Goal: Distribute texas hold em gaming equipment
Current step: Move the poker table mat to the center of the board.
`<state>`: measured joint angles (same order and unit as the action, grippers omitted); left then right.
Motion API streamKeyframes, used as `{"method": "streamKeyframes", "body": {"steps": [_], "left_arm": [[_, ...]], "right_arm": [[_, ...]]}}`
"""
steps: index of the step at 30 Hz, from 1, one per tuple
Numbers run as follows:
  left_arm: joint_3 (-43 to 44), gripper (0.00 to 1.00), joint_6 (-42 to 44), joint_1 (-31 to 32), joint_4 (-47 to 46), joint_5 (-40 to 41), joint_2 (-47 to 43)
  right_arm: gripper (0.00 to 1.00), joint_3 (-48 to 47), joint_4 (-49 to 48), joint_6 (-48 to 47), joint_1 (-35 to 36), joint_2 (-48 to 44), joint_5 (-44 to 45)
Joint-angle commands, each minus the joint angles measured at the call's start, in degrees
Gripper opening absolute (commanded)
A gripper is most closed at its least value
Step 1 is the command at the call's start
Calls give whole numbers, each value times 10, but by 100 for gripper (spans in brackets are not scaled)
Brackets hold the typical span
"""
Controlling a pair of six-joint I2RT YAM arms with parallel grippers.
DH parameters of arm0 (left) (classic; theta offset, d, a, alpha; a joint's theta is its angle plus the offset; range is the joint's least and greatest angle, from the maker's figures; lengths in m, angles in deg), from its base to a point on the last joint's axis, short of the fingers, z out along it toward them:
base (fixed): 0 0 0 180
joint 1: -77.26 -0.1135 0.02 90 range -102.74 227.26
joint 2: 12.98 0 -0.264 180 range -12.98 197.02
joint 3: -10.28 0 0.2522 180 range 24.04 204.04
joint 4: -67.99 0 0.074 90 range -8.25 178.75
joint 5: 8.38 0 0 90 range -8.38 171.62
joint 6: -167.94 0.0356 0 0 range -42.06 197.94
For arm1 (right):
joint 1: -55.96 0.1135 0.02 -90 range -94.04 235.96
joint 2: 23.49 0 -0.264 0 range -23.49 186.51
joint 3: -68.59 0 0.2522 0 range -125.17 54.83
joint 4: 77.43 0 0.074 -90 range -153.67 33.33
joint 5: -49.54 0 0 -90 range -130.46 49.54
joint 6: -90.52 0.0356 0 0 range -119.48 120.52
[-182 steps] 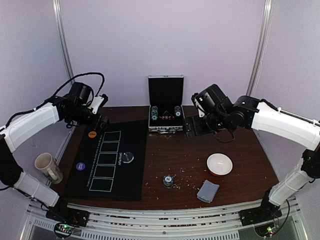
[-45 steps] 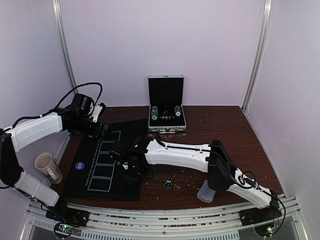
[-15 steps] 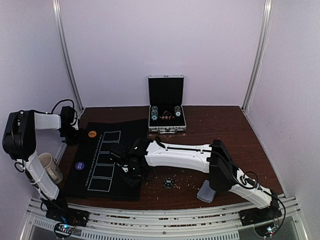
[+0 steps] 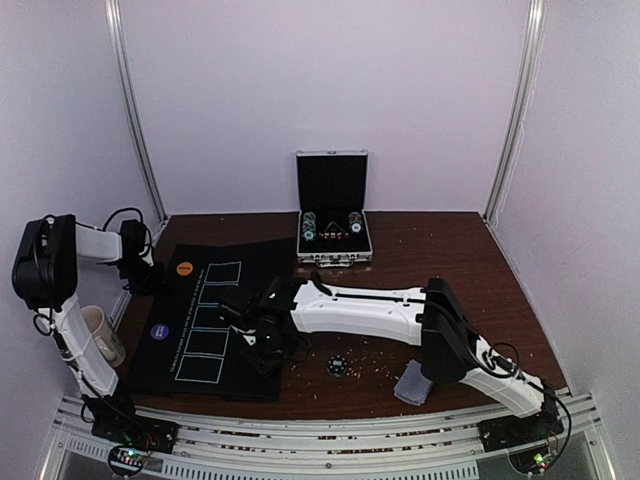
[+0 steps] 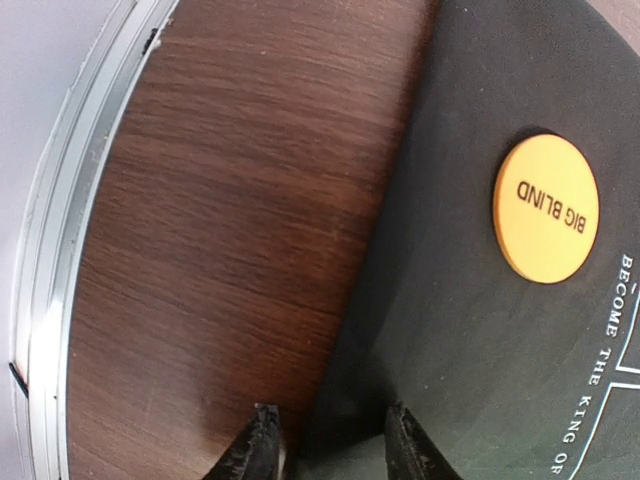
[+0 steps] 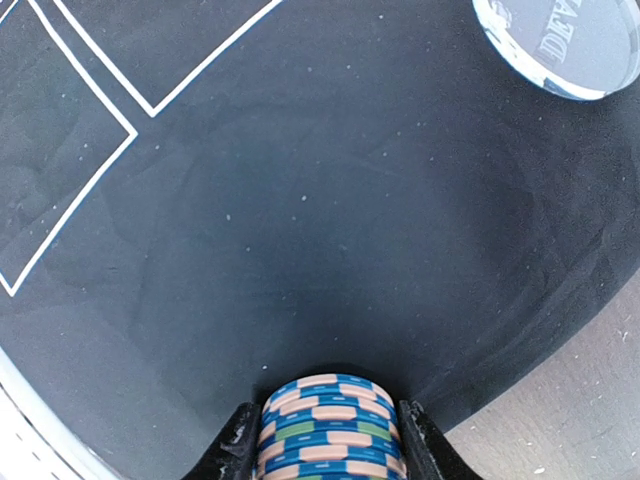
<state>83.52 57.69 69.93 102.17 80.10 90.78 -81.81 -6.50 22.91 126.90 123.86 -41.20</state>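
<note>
My right gripper will release the stack of poker chips, now held low over the mat, near the black felt mat's edge (image 4: 278,363) next to the front white box.
My right gripper (image 6: 330,445) is shut on a stack of blue, peach and green poker chips (image 6: 328,425), held low over the black felt mat (image 6: 300,200). From above, this gripper (image 4: 262,343) is over the mat's right half. A clear dealer button (image 6: 560,40) lies just ahead of it. My left gripper (image 5: 333,450) straddles the mat's left edge (image 5: 380,300), its fingers apart, one over wood and one over felt. An orange "BIG BLIND" button (image 5: 546,208) lies ahead of it on the mat. A purple button (image 4: 160,330) sits lower on the mat, and a grey-blue cloth lies at the front right.
An open metal chip case (image 4: 333,240) stands at the back centre. A small chip stack (image 4: 338,366) sits on the wood right of the mat. A beige mug (image 4: 97,335) is at the table's left edge, close to the left arm. Crumbs dot the wood.
The left gripper's jaws have narrowed at the mat's left edge and its arm has folded in slightly. The right arm, which came from the case earlier, holds still with the chips.
</note>
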Motion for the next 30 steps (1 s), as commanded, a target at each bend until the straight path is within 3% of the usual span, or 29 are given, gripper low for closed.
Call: {"method": "streamKeyframes", "body": {"steps": [1,8,22,30], "left_arm": [[-26,37,-4,20,-13,-13,8],[-33,32,0,71,-13,-4,14],[-57,32,-1,104,-11,-24,-6],[-61,39,7,104,2,0,-45]], "right_arm": [[0,7,9,-6,5,-42,5],[0,11,13,-7,5,-52,13],[0,14,18,-10,4,-57,18],[0,10,25,-10,3,-28,23]]}}
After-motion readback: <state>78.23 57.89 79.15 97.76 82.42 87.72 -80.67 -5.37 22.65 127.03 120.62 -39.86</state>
